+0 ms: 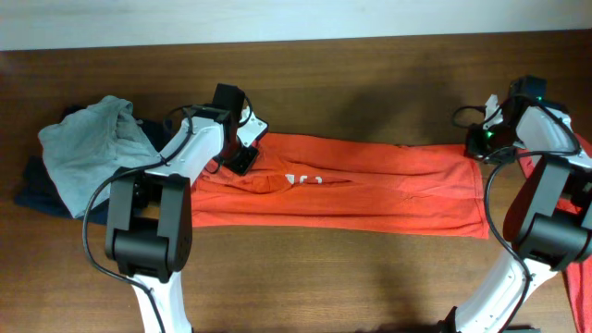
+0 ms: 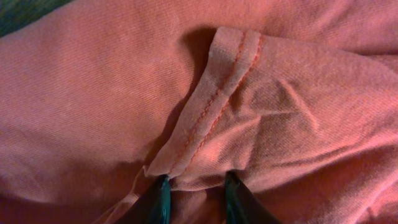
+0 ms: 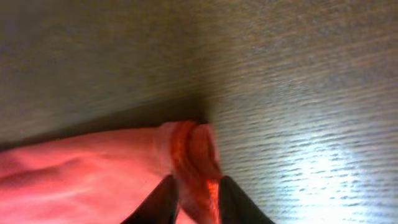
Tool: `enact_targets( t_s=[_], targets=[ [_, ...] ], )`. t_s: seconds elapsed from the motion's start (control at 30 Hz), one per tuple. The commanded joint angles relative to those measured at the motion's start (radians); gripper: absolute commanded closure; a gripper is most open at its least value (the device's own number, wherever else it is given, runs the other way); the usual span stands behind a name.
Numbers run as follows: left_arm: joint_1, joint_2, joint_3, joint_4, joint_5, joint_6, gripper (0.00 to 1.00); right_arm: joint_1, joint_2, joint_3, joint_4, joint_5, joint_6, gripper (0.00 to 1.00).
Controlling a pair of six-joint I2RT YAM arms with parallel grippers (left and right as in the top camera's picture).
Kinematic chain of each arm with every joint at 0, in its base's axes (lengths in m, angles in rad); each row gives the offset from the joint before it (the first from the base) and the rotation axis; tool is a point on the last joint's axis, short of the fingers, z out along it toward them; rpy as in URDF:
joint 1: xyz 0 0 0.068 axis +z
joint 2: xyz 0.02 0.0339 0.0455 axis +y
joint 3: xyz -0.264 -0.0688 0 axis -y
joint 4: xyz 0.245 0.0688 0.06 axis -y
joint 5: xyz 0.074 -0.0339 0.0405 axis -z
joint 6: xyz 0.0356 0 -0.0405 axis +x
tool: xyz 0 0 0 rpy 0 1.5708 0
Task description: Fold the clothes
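The garment's upper edge dips near its bunched corner, so the robot's right gripper should open, pinch the corner's tip (image 3: 200, 133) and pull the upper edge straight.
An orange garment (image 1: 370, 185) lies stretched out lengthwise across the middle of the wooden table (image 1: 351, 277). My left gripper (image 1: 242, 157) is at its upper left end. In the left wrist view the fingers (image 2: 196, 190) pinch a fold of the orange cloth (image 2: 280, 112) just below a stitched hem. My right gripper (image 1: 478, 143) is at the garment's upper right corner. In the right wrist view its fingers (image 3: 194, 193) are shut on the bunched orange hem (image 3: 189, 146), close to the tabletop.
A pile of clothes sits at the far left: a grey-green piece (image 1: 88, 153) on top of a dark navy one (image 1: 37, 194). More red cloth (image 1: 583, 277) shows at the right edge behind the right arm.
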Motion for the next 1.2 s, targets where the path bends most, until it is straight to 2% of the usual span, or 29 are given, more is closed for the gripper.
enact_targets(
  t_s=[0.0,0.17,0.4,0.63,0.77,0.87,0.93,1.0,1.07,1.17],
  targets=[
    [0.002,0.022,-0.059,-0.015,-0.012,-0.007,0.71,0.002,0.011,-0.01,0.041,0.063,0.048,0.92],
    [0.002,0.022,-0.071,-0.016,-0.012,-0.007,0.72,-0.016,0.011,-0.01,0.088,0.053,0.127,0.94],
    [0.002,0.022,-0.085,-0.015,-0.012,-0.007,0.72,-0.067,0.011,-0.01,0.117,0.023,0.153,0.92],
    [0.007,0.022,-0.085,-0.012,-0.012,-0.007,0.73,-0.15,0.011,-0.01,0.134,-0.061,0.148,0.76],
    [0.008,0.022,-0.085,-0.01,-0.012,-0.007,0.73,-0.169,0.01,-0.009,0.131,-0.152,0.146,0.85],
    [0.008,0.022,-0.085,-0.011,-0.012,-0.007,0.73,-0.165,0.008,-0.008,0.105,-0.372,-0.011,0.67],
    [0.008,0.022,-0.085,-0.011,-0.012,-0.007,0.73,-0.139,0.008,-0.008,0.064,-0.358,-0.033,0.57],
    [0.008,0.022,-0.085,-0.011,-0.011,-0.007,0.73,-0.112,0.008,-0.008,0.04,-0.339,-0.09,0.53],
    [0.008,0.022,-0.085,-0.011,-0.011,-0.007,0.73,-0.089,0.008,-0.008,0.039,-0.273,-0.091,0.53],
    [0.008,0.022,-0.085,-0.011,-0.012,-0.007,0.73,-0.06,0.008,-0.008,0.071,-0.112,-0.003,0.54]
  ],
)
